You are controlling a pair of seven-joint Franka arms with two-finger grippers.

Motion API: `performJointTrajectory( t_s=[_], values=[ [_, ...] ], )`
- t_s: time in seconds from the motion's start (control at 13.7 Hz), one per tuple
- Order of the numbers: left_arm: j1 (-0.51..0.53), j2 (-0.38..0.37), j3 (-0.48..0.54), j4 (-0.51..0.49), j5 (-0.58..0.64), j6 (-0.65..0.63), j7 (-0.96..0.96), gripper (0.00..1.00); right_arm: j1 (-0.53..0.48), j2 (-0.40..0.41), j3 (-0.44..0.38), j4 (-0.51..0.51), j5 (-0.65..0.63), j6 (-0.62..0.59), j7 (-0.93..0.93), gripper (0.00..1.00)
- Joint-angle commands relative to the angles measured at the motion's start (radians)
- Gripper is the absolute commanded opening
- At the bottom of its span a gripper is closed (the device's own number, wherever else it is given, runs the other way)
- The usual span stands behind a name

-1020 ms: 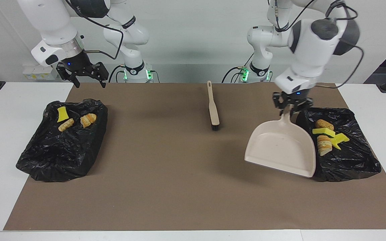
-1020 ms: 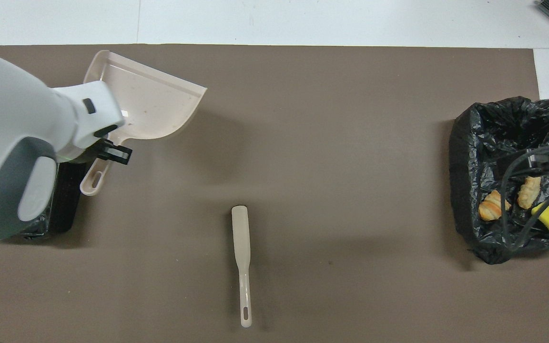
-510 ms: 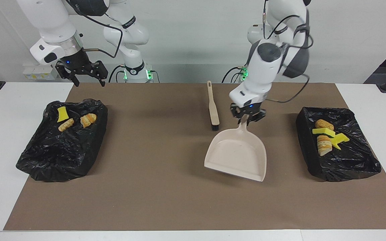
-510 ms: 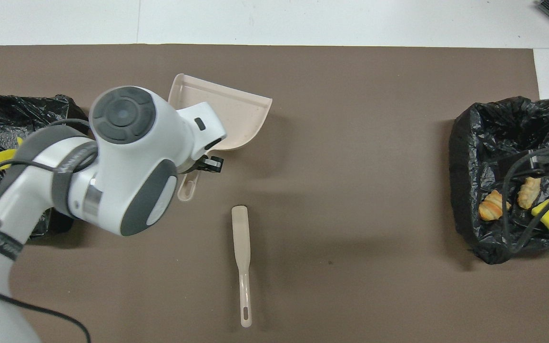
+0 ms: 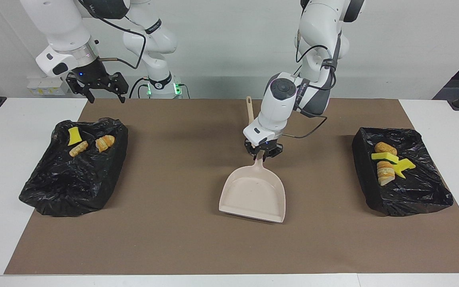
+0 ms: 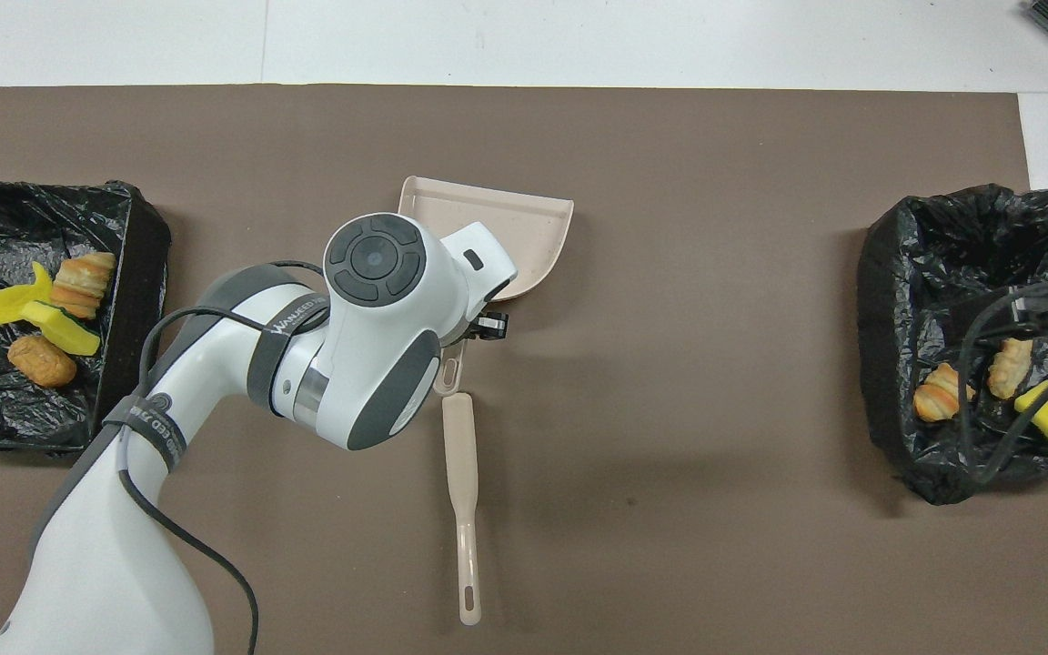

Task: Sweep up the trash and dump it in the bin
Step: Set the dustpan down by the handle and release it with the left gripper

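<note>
I should set the beige dustpan down from my left gripper on the brown mat [image 6: 484, 278] just beyond the beige brush.
My left gripper [image 5: 263, 153] is shut on the handle of the empty beige dustpan [image 5: 253, 193], which hangs low over the middle of the brown mat, mouth away from the robots. From above, the dustpan [image 6: 506, 218] shows past the left arm. The trash lies in two black-lined bins. The bin [image 5: 412, 195] at the left arm's end holds a brown chunk [image 5: 385, 148], a green-and-yellow sponge [image 5: 385, 157] and bread [image 5: 385, 173]. The bin [image 5: 66, 187] at the right arm's end holds a yellow sponge bit [image 5: 73, 136] and two bread chunks [image 5: 105, 142]. My right gripper [image 5: 98, 89] waits open above that bin's near corner.
The beige brush [image 6: 460, 473] lies on the mat just nearer to the robots than the dustpan handle, lengthwise toward the robots. In the facing view the left arm hides most of the brush [image 5: 249, 109]. White table borders the mat [image 5: 173, 239] at both ends.
The left arm swung the dustpan from beside the bin at its own end to the middle of the mat and lowered it. The right gripper stayed roughly in place.
</note>
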State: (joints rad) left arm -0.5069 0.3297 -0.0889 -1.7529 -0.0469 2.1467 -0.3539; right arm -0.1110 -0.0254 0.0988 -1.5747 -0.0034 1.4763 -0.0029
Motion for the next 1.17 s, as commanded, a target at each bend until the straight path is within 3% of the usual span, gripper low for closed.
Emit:
performJointTrajectory(
  t_s=[0.0, 0.73, 0.8, 0.87, 0.95, 1.09],
  values=[
    [-0.022, -0.015, 0.017, -0.031, -0.018, 0.025, -0.046, 0.00, -0.012, -0.013, 0.006, -0.007, 0.020, -0.002, 0.001, 1.00],
    [-0.070, 0.022, 0.023, -0.045, -0.004, 0.039, -0.157, 0.00, -0.012, -0.013, 0.006, -0.007, 0.022, -0.002, 0.001, 1.00],
    [-0.068, 0.020, 0.026, -0.043, -0.004, 0.039, -0.157, 0.28, -0.012, -0.013, 0.006, -0.007, 0.020, -0.002, 0.001, 1.00],
    [-0.064, 0.019, 0.029, -0.043, -0.005, 0.039, -0.164, 0.87, -0.012, -0.013, 0.006, -0.007, 0.022, -0.002, 0.001, 1.00],
    [-0.050, 0.011, 0.028, -0.045, -0.005, 0.036, -0.184, 1.00, -0.012, -0.013, 0.006, -0.007, 0.022, -0.002, 0.001, 1.00],
    [-0.004, -0.018, 0.028, -0.045, -0.005, -0.022, -0.191, 1.00, -0.012, -0.013, 0.006, -0.005, 0.020, -0.002, 0.001, 1.00]
  ],
)
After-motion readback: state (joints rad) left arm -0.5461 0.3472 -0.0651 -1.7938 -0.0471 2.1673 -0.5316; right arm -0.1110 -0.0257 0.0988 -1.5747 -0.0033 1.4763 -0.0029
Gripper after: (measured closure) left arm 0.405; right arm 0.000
